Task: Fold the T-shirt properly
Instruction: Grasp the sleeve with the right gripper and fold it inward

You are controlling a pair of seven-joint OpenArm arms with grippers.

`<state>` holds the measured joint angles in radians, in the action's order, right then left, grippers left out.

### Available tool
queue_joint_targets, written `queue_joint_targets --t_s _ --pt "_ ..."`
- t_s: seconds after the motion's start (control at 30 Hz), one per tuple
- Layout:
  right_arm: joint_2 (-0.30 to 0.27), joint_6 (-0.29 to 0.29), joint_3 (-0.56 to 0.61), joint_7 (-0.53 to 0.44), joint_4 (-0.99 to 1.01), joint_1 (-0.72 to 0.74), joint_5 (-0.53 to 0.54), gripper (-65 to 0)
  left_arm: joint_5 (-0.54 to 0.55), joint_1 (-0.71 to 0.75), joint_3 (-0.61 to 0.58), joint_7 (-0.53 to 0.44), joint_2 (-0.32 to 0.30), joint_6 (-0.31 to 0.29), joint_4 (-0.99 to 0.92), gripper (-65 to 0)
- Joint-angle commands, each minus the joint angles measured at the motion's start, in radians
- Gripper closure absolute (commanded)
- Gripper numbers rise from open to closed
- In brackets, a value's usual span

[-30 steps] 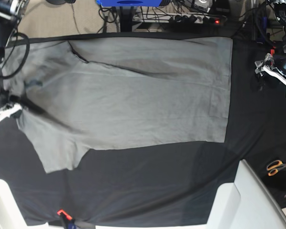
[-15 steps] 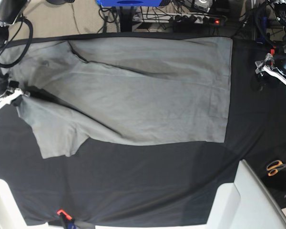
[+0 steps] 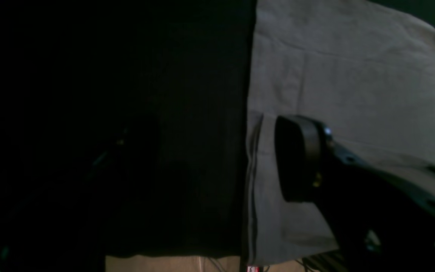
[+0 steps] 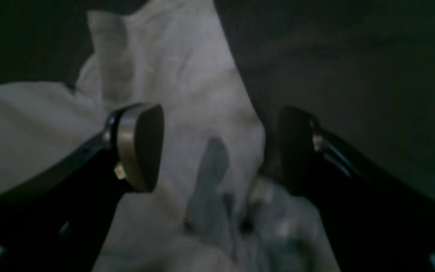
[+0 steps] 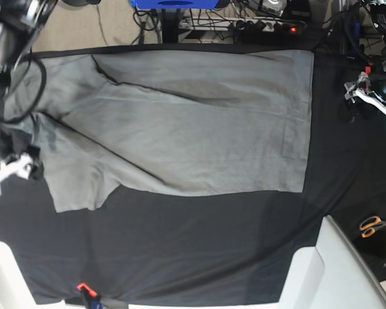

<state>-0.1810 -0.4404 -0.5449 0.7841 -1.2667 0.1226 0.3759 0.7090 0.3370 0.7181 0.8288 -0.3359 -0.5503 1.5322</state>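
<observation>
My right gripper will close on the shoulder edge [image 5: 46,177] [image 4: 253,108] of the grey T-shirt, where the sleeve pointing to the front begins.
The grey T-shirt [image 5: 180,122] lies spread on the black table cloth [image 5: 180,244], hem to the right and collar end to the left, with one sleeve [image 5: 77,187] pointing to the front. My right gripper [image 5: 13,168] is at the shirt's left edge; in the right wrist view it [image 4: 217,151] is open, holding nothing, over rumpled grey fabric [image 4: 187,75] near the collar. My left gripper [image 5: 373,90] hovers right of the hem. In the left wrist view one finger [image 3: 300,158] shows over the shirt's hem [image 3: 353,75]; the other is lost in the dark.
Orange-handled scissors [image 5: 373,225] lie on the cloth at the right. White panels [image 5: 321,270] stand at the front corners. A red clamp [image 5: 83,288] grips the cloth's front edge. Cables and a power strip [image 5: 270,26] lie beyond the back edge.
My right gripper has moved toward the front and off the shirt's left edge. The raised fabric by the collar has dropped and lies flatter. The left arm has not moved.
</observation>
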Motion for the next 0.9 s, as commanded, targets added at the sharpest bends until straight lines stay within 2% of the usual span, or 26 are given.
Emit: queue_joint_targets --t_s 0.0,0.17,0.33,0.5,0.73,0.87 --pt "-0.038 0.007 0.007 -0.047 0.054 0.052 -0.016 -44.6 0.016 0.000 0.007 -0.018 -0.019 -0.001 0.015 -45.6" --pt "-0.113 0.004 0.079 -0.294 0.479 0.211 -0.070 -44.7 0.016 0.000 0.008 -0.019 -0.021 -0.001 0.014 -45.6" --pt "-0.162 0.004 0.134 -0.446 0.760 0.306 -0.073 -44.9 0.016 -0.002 0.007 -0.019 -0.021 -0.001 -0.002 -45.6" --pt "-0.150 0.002 0.188 -0.470 0.830 0.322 -0.070 -44.9 0.016 -0.026 0.007 -0.018 -0.021 -0.003 -0.069 -45.6" --pt "-0.085 0.001 0.196 -0.466 0.821 0.294 -0.071 -44.3 0.001 -0.066 0.007 -0.019 -0.025 -0.003 -0.092 -46.4" --pt "-0.061 0.001 0.197 -0.466 0.769 0.271 -0.073 -36.0 -0.133 -0.140 -0.047 -0.019 -0.021 0.000 -0.092 -46.1"
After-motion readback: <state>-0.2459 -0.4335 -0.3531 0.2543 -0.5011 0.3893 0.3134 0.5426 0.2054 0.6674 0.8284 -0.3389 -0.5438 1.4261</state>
